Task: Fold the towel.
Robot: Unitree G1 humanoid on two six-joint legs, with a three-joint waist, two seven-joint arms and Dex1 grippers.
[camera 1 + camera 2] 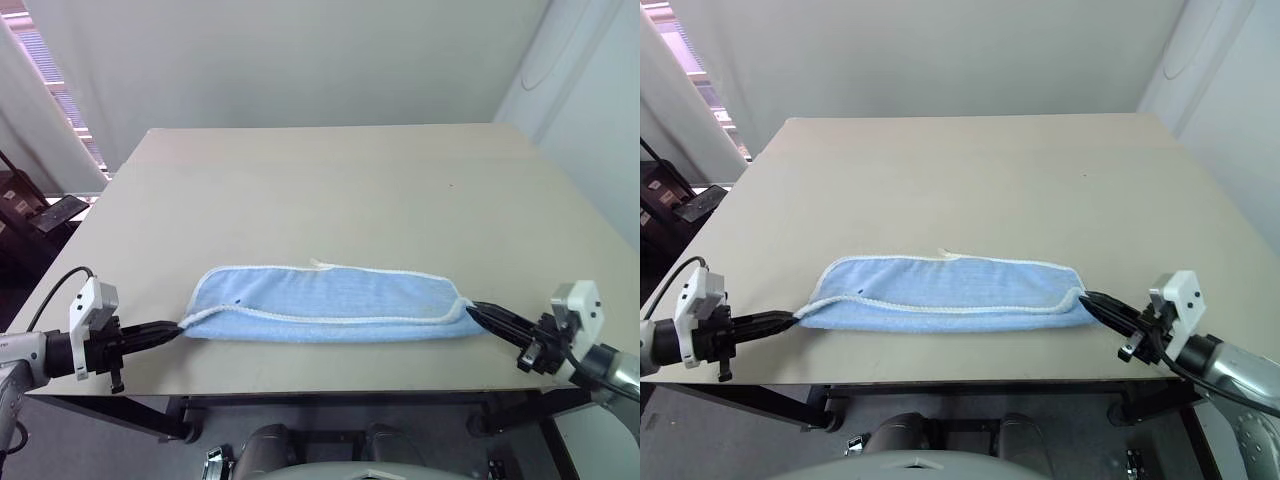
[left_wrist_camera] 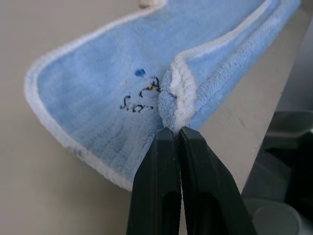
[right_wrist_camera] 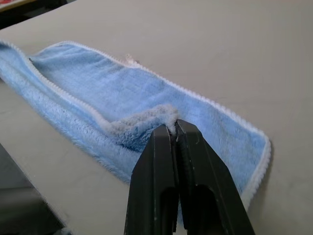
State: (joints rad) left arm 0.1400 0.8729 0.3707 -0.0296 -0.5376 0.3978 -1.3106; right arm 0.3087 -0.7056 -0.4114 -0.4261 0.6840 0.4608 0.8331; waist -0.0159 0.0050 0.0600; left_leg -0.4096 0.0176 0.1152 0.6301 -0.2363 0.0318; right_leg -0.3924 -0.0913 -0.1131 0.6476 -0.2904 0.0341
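Observation:
My right gripper will set the towel's front corner down on the far corner of the same end [image 1: 441, 270] [image 3: 263, 133].
The light-blue towel [image 1: 325, 300] with white stitched edging lies folded lengthwise near the front edge of the table [image 1: 330, 190]. Its near layer is doubled over the far one, and a white loop tag [image 1: 321, 264] pokes out at the far edge. My left gripper [image 1: 181, 326] is shut on the towel's left front corner [image 2: 177, 93], beside a small dark embroidered mark [image 2: 142, 95]. At the other end my right gripper [image 1: 470, 309] is shut on the right front corner [image 3: 168, 117]. Both corners are pinched between black fingertips [image 2: 171, 142], well clear of the tabletop.
The beige table stretches far behind the towel, and its front edge runs just below both grippers. A window with blinds [image 1: 55, 90] and dark furniture [image 1: 30, 215] stand at the left. White walls close off the back and right.

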